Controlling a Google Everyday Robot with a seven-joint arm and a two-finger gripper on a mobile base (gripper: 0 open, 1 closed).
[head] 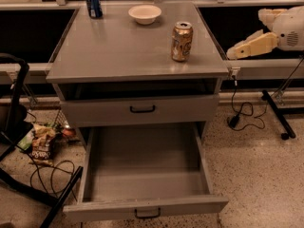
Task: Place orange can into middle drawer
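Note:
The orange can's top rim is to stay clear above my fingers. I should close my gripper around the middle [181, 41] of the can.
The orange can [182, 42] stands upright on the grey cabinet top [118, 51], near its right edge. The middle drawer [142, 207] is pulled wide open below and holds nothing; its small black handle faces me. My gripper [233, 52], cream-coloured, hangs in the air to the right of the cabinet, at about the height of the top. It points left toward the can, about a can's height away from it, and holds nothing.
A dark blue can [93, 2] and a white bowl [145, 13] stand at the back of the top. The upper handled drawer [142, 109] is shut. Snack bags [42, 146], cables and black stand legs [278, 115] lie on the floor.

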